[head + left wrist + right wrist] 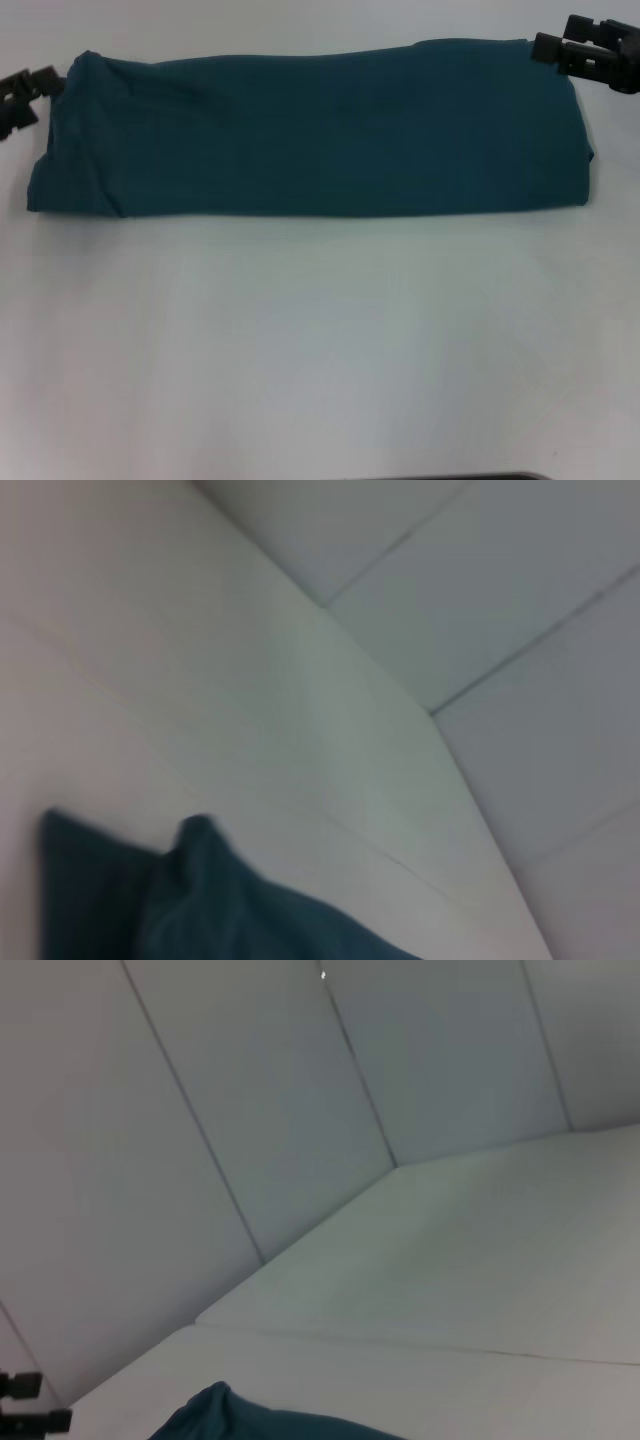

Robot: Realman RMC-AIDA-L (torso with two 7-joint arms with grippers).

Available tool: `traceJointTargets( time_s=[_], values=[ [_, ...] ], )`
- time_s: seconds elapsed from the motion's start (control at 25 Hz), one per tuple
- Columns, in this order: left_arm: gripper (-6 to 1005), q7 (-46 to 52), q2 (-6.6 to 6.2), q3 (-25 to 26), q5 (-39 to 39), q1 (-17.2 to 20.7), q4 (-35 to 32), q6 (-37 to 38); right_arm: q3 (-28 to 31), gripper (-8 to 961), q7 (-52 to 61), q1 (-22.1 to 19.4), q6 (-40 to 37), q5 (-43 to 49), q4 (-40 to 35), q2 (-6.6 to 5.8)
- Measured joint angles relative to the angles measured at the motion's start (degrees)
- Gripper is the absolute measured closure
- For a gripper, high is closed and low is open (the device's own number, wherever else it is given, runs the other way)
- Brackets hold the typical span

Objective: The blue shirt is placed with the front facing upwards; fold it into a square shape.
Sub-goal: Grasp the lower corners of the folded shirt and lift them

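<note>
The robot's left gripper should next move to the blue shirt's near corner (76, 187), at the shirt's end closest to that gripper, and close there.
The blue shirt (310, 130) lies folded into a long flat band across the far part of the white table (320, 340). Its lettering, collar and label are hidden. My left gripper (35, 95) is at the band's far left corner, at the cloth's edge. My right gripper (575, 50) is at the band's far right corner, touching or just above the cloth. A raised corner of the shirt shows in the left wrist view (200, 900), and a small bit shows in the right wrist view (250, 1422). The left gripper also shows far off in the right wrist view (30, 1405).
White panelled walls (250, 1110) stand behind and beside the table. The table's far edge meets the wall well behind the shirt. A dark object (460, 477) peeks in at the near edge.
</note>
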State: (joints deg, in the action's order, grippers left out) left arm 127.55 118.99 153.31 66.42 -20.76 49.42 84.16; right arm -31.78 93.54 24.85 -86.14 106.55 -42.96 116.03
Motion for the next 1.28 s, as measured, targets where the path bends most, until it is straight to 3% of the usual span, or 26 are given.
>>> traceJointTargets(
  time_s=[0.24, 0.44, 1.04, 1.28],
  values=[
    [112, -1.32, 0.06, 3.75, 0.13, 0.41, -5.38, -2.02, 2.82, 34, -1.98, -0.83, 2.59, 0.20, 1.18, 1.70],
    [112, -1.73, 0.32, 3.66, -0.71, 0.46, -5.45, -3.65, 2.87, 36, -1.18, -0.53, 3.35, 0.35, 1.67, 1.74],
    [111, -2.70, -0.69, 3.06, -5.73, 1.44, -7.74, -6.80, 2.99, 38, 5.48, -2.16, 2.89, 0.42, 1.65, 1.06],
    [111, -3.59, -0.11, 1.32, -5.92, 0.71, -8.98, -8.49, 2.97, 37, 5.47, -2.76, 2.66, 0.42, 1.72, 0.87]
  ],
)
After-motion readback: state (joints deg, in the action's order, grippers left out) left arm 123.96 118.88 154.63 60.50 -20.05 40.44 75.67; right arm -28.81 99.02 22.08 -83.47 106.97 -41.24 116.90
